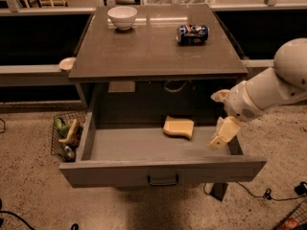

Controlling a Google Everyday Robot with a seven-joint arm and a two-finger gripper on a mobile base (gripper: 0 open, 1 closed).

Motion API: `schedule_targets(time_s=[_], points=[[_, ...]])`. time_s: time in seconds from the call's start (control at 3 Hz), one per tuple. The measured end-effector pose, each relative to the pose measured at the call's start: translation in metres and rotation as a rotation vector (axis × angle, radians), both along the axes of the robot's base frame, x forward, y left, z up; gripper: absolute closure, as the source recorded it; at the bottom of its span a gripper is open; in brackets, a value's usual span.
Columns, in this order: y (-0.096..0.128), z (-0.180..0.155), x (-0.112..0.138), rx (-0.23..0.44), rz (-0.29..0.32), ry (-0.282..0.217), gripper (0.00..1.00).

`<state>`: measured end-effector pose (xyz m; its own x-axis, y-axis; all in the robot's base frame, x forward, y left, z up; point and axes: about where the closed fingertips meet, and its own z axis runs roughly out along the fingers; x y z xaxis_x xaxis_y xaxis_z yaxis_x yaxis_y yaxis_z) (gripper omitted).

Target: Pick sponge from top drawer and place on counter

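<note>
The pale yellow sponge is in the top drawer, so next I should move my gripper to it and close on the sponge's end [189, 128] closest to my gripper.
The pale yellow sponge [178, 127] lies on the floor of the top drawer [163, 169], toward the back and right of centre. The drawer is pulled wide out, and its dark handle [163, 180] faces me. My gripper [218, 116] hangs over the drawer's right end, a short way right of the sponge and not touching it. Its cream fingers are spread apart and hold nothing. The grey-brown counter [144, 51] sits above the drawer.
A white bowl [122, 17] and a blue soda can [192, 33] lying on its side rest on the counter's far part. A wire basket [66, 135] with items stands on the floor left of the drawer. A cable [266, 194] runs along the floor at right.
</note>
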<state>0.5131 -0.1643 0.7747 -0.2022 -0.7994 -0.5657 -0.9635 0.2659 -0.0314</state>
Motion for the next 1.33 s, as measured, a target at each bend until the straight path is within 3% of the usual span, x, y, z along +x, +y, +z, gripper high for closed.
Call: schedule_targets(time_s=[0.67, 1.33], points=[[0.024, -0.05, 0.052, 0.091, -0.027, -0.139, 0.0], [0.048, -0.103, 0.091, 0.159, -0.028, -0.127, 0.0]])
